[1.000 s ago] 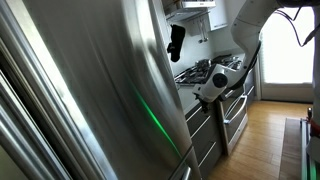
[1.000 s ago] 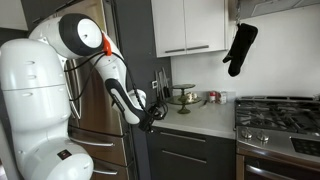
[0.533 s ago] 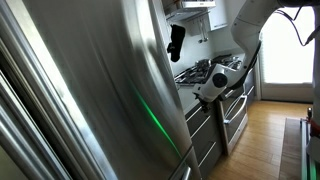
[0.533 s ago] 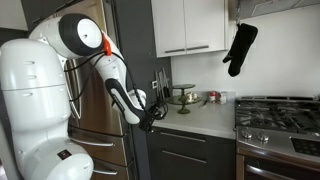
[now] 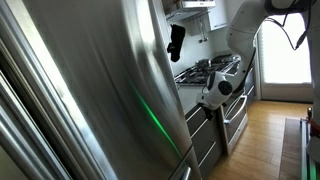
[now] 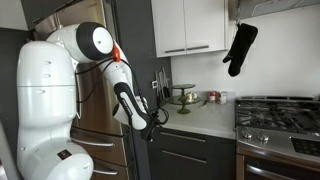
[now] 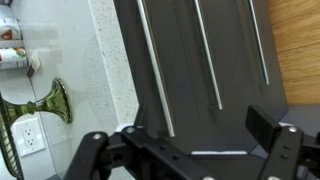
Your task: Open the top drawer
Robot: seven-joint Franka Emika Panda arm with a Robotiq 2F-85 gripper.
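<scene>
The top drawer has a long silver handle, and my gripper will next move to the fridge-side end (image 5: 190,114) (image 7: 165,115) of it and close there.
The top drawer (image 7: 150,60) is a dark grey flat front right under the pale counter (image 7: 80,60), with a long silver bar handle (image 7: 155,65). It also shows in both exterior views (image 6: 200,138) (image 5: 197,117). My gripper (image 7: 195,128) is open and empty, its jaws spread wide, and it hovers in front of the drawer stack near the end of the top handle. One of its fingers (image 7: 263,121) shows at the right. In the exterior views the gripper (image 6: 150,124) (image 5: 206,103) is at counter-edge height, close to the top drawer front.
Lower dark grey drawers (image 7: 215,50) sit below the top one. A green glass stand (image 7: 45,105) and small items (image 6: 185,97) are on the counter. A black oven mitt (image 6: 240,48) hangs above the stove (image 6: 280,110). A stainless fridge (image 5: 90,90) is close by, above a wood floor (image 7: 295,40).
The arm has swung and the gripper has dropped lower and closer to the drawer fronts. The drawers have not moved.
</scene>
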